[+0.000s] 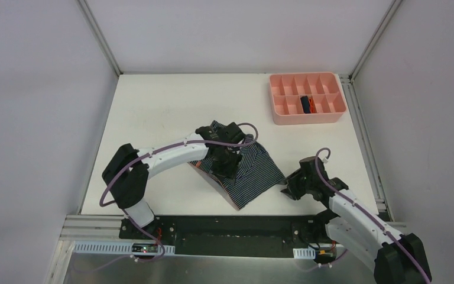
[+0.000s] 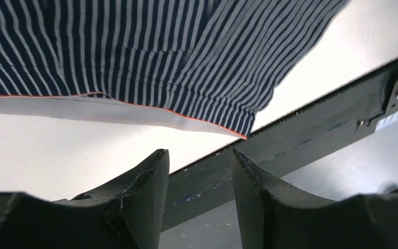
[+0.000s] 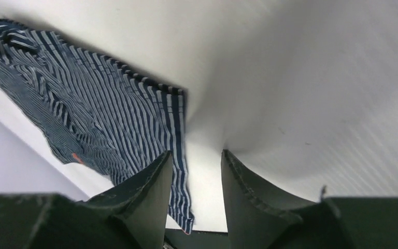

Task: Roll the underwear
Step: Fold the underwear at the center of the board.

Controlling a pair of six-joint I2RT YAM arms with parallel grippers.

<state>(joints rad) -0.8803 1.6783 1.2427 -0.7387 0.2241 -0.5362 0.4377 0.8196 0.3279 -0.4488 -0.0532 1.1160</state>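
Note:
Next, my left gripper will grab the near corner (image 1: 238, 207) (image 2: 245, 134) of the dark blue underwear, where its orange-trimmed hem ends by the black rail.
The dark blue underwear with thin pale stripes (image 1: 254, 171) lies spread, a little rumpled, on the white table near its front edge. My left gripper (image 1: 224, 163) hovers over its left part, jaws apart with nothing between them. In the left wrist view the gripper (image 2: 199, 155) sits just off the cloth's orange-trimmed hem (image 2: 134, 52). My right gripper (image 1: 292, 188) is at the cloth's right corner. It (image 3: 197, 155) stands open, and the striped edge (image 3: 179, 171) runs beside its left finger without being pinched. A rolled navy piece with orange trim (image 1: 306, 104) sits in the pink tray.
The pink compartment tray (image 1: 284, 115) stands at the back right of the table. A black rail (image 1: 236, 228) runs along the near edge by the arm bases. Metal frame posts (image 1: 363, 130) border the table's right side.

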